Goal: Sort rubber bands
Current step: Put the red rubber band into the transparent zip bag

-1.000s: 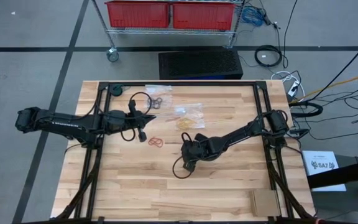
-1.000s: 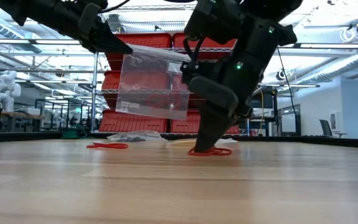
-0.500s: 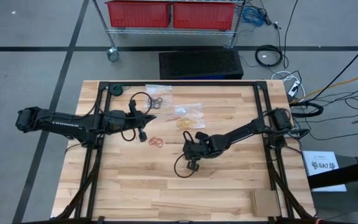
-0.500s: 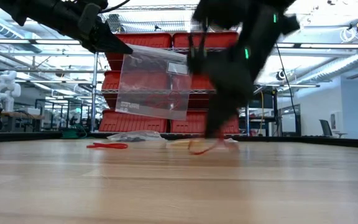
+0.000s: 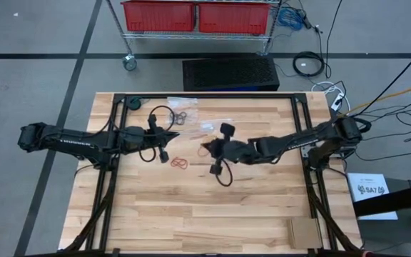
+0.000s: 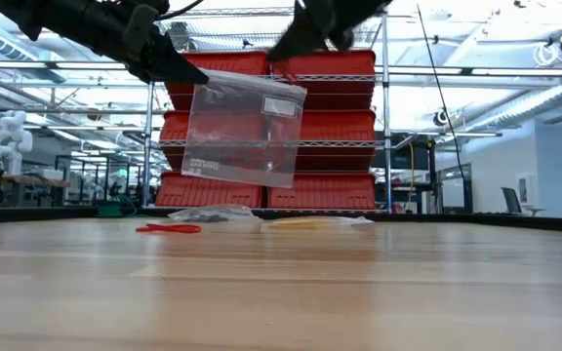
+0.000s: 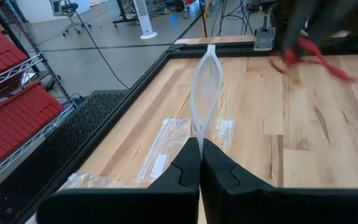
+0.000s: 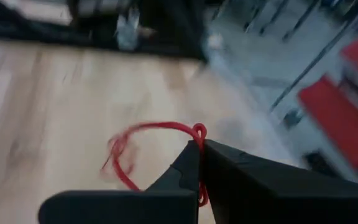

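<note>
The robot's right gripper will let go of the red rubber bands, now in the air beside the bag, inside the open clear plastic bag (image 5: 183,136) hanging from the left gripper.
My left gripper (image 5: 171,134) is shut on a clear plastic bag (image 6: 242,127), which it holds up above the table's middle left. My right gripper (image 5: 206,148) is shut on red rubber bands (image 8: 135,149) in the air just right of that bag; the right arm also shows in the left wrist view (image 7: 303,37). More red bands (image 5: 179,163) lie loose on the table below the bag. Near the far edge, a flat bag with black bands (image 5: 183,107) and one with tan bands (image 5: 217,130) lie on the table. My left gripper pinches the bag's upper edge (image 7: 199,132) between its two shut fingers, slanting down from the table's left. The bag hangs below the fingers, clear of the table, its mouth gaping (image 7: 207,74). My right gripper pinches the red bands at one end of the loop (image 8: 198,133) between its fingertips. The loop (image 8: 126,155) hangs slack beyond the fingers, lifted clear of the table.
A black frame (image 5: 205,96) runs around the wooden table top. A small cardboard piece (image 5: 304,230) lies at the near right corner. A shelf with red bins (image 6: 320,107) stands beyond the far edge.
My right gripper has risen from the table with the red bands and swung toward the far edge and the bag held by my left gripper, turning as it went. The bands have been lifted clear of the table.
</note>
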Robot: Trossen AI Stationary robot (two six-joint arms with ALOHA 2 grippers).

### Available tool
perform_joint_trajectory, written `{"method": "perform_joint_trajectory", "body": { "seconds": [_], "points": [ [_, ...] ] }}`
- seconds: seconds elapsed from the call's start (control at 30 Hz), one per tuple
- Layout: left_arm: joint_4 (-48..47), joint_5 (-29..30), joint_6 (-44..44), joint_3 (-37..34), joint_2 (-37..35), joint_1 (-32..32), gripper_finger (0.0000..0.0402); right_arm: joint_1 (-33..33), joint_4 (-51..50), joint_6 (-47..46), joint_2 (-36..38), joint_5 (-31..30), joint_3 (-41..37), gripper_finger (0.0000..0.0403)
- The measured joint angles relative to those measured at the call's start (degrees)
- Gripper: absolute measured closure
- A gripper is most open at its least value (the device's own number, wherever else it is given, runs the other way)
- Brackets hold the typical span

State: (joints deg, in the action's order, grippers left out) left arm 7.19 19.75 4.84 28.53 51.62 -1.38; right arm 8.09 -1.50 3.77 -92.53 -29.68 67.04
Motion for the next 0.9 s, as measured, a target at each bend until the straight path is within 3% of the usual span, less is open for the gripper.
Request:
{"method": "perform_joint_trajectory", "body": {
  "seconds": [0.4, 0.9],
  "points": [
    [0.1, -0.8, 0.0, 0.0, 0.0, 0.0, 0.0401, -5.2, 7.7, 16.0, -6.3, -0.4, 8.7, 0.0403],
    [-0.2, -1.1, 0.0, 0.0, 0.0, 0.0, 0.0401, -5.9, 1.4, 15.5, -11.5, -0.5, 11.1, 0.0403]
  ]
}}
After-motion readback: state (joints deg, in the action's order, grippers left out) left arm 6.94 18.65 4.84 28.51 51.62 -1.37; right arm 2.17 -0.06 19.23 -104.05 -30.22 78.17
